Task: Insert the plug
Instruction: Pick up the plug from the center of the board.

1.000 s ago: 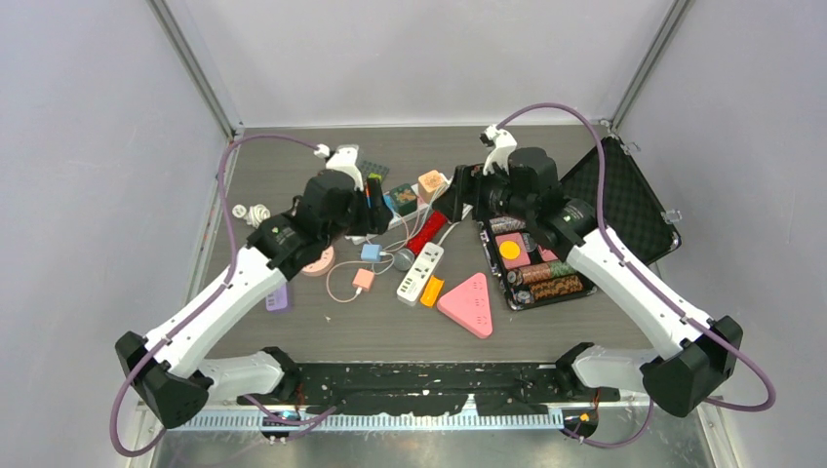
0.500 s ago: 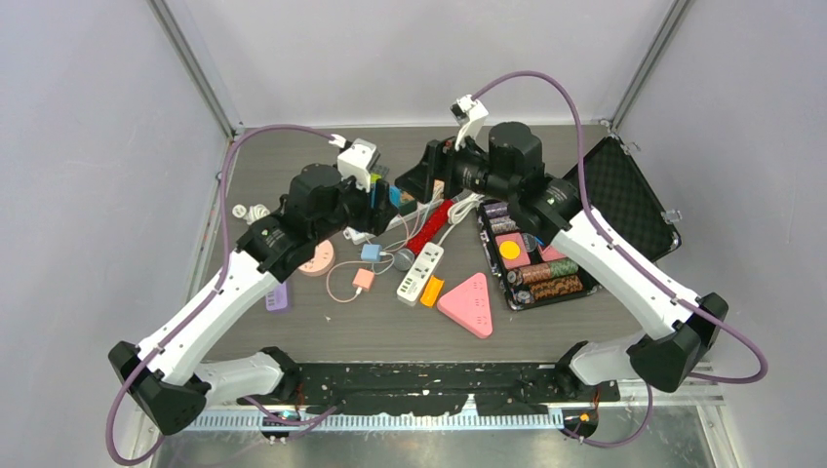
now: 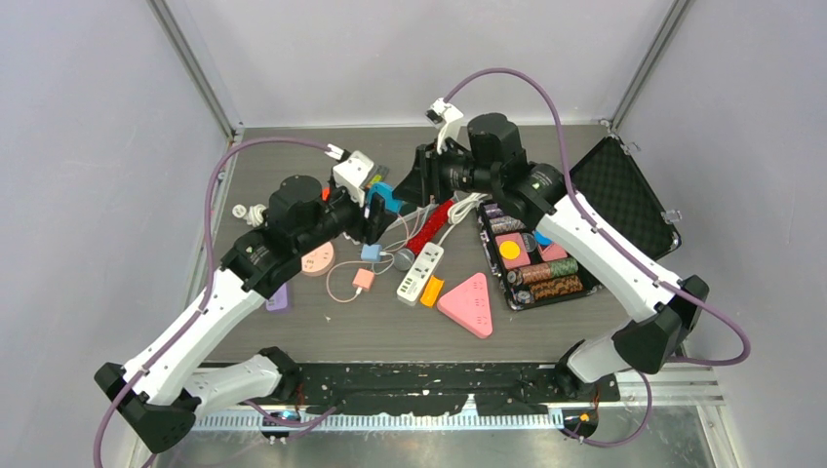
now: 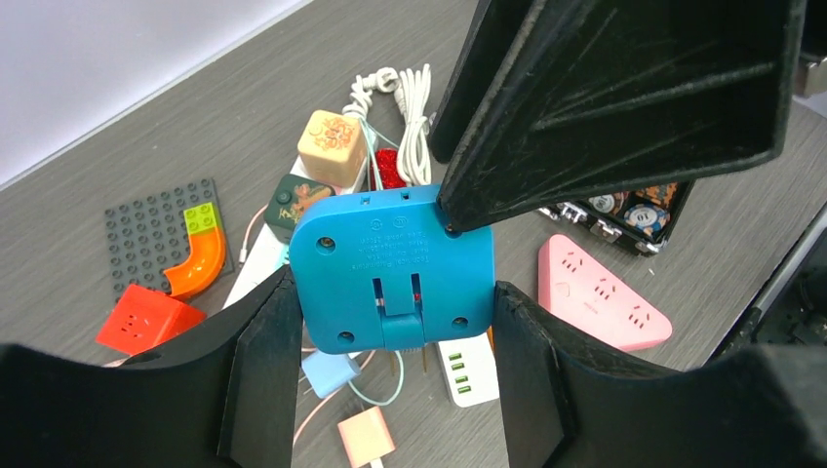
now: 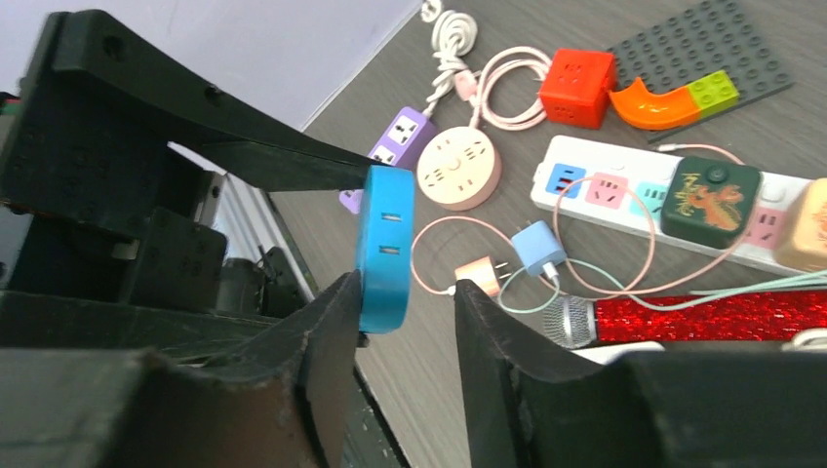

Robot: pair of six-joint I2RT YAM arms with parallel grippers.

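The blue plug's side edges are spanned by my left gripper, so my right gripper should hold the plug while my left gripper turns and takes the plug's flat sides (image 4: 390,265).
A flat blue square plug (image 4: 395,263) hangs above the table with my left gripper (image 4: 390,297) shut on its two side edges. Its two metal prongs (image 4: 393,363) point down. From the top camera the blue plug (image 3: 383,198) sits between both arms, with the left gripper (image 3: 374,216) below it. My right gripper (image 5: 408,288) straddles the plug's (image 5: 385,244) upper corner. One finger (image 5: 332,322) touches its face and the other finger (image 5: 488,331) stands clear, so the jaws are open. A white power strip (image 3: 419,273) and a pink triangular strip (image 3: 468,304) lie below.
An open black case (image 3: 624,200) with poker chips and small parts (image 3: 536,265) lies at right. A red glitter microphone (image 3: 426,234), a round pink socket (image 3: 317,261), a purple strip (image 3: 278,297), small chargers (image 3: 363,280) and cables crowd the table's middle. A long white strip (image 5: 624,195) lies behind.
My right arm has swung left to the plug and its jaws have narrowed around the plug's corner. The left gripper has moved slightly left and turned the plug, still gripping it.
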